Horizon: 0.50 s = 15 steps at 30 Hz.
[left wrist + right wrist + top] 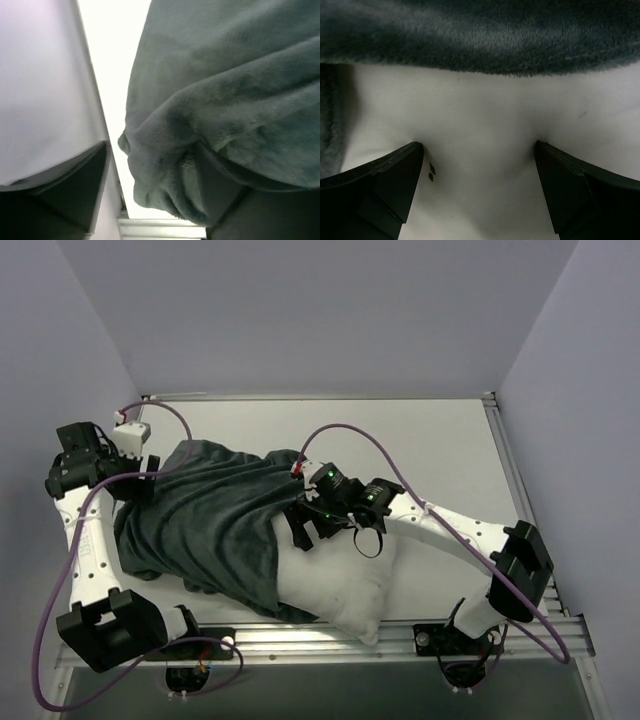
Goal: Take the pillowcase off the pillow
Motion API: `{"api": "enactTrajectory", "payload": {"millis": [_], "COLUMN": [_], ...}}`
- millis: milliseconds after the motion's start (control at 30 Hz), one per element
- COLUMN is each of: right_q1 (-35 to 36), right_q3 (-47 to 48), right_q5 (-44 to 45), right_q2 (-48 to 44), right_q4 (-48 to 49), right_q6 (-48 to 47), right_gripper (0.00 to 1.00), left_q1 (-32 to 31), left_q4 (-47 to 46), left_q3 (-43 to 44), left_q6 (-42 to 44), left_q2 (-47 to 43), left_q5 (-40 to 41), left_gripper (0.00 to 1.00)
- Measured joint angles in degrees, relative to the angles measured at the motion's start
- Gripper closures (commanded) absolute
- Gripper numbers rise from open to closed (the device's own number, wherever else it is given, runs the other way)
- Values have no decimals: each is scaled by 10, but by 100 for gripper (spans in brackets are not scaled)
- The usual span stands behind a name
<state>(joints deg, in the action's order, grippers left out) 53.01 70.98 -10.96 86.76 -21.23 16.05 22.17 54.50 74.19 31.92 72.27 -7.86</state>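
I should move my left gripper inward toward the pillow and close it on the long raised fold (194, 487) (245, 80) of the dark grey pillowcase.
The pillowcase (200, 520) lies plain dark grey side up over the left part of the white pillow (340, 585); no stripes show. My right gripper (300, 530) is open and presses its fingertips into the bare pillow (480, 110) just short of the case's edge (470, 35). A tiny dark speck (431, 171) sits by its left finger. My left gripper (145, 475) is at the case's far left end. In the left wrist view the jaws stand apart (160, 150) with bunched grey fabric (225, 75) lying between them and under the right finger.
Lavender walls close in the table (440, 440) on the left, back and right. A metal rail (400, 640) runs along the near edge, where the pillow's corner overhangs. Purple cables loop over both arms.
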Motion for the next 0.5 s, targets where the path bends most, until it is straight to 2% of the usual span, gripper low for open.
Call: {"api": "enactTrajectory", "payload": {"millis": [133,200,300,367,400,467,500], "right_q1": [7,7,8,9,9,8,6], "right_q3": [-26,-26,-28,-34,-37,-41,-42], "right_q5": [43,63,83,91,93,93,89], "right_q2": [37,57,77,82,83,90,96], "right_q4": [31,46,68,85,93,105,111], "right_q6": [0,1,1,0,0,-4,-6], "right_gripper": [0,0,1,8,11,41,68], "left_q1": [-30,-86,-206,-264,-278,-287,-288], "left_q4": [40,41,31,23,16,7,-4], "left_q3": [54,61,29,-15,-40,-83,-97], "left_q6": [-23,-38,-57,-63,-64,-68,-71], "left_q2": [-10,-31,-61,-66,-63,-40,-22], "left_q5": [-67,-84,-84,-72,-62,-35,-21], "left_gripper": [6,6,6,6,1,24,49]}}
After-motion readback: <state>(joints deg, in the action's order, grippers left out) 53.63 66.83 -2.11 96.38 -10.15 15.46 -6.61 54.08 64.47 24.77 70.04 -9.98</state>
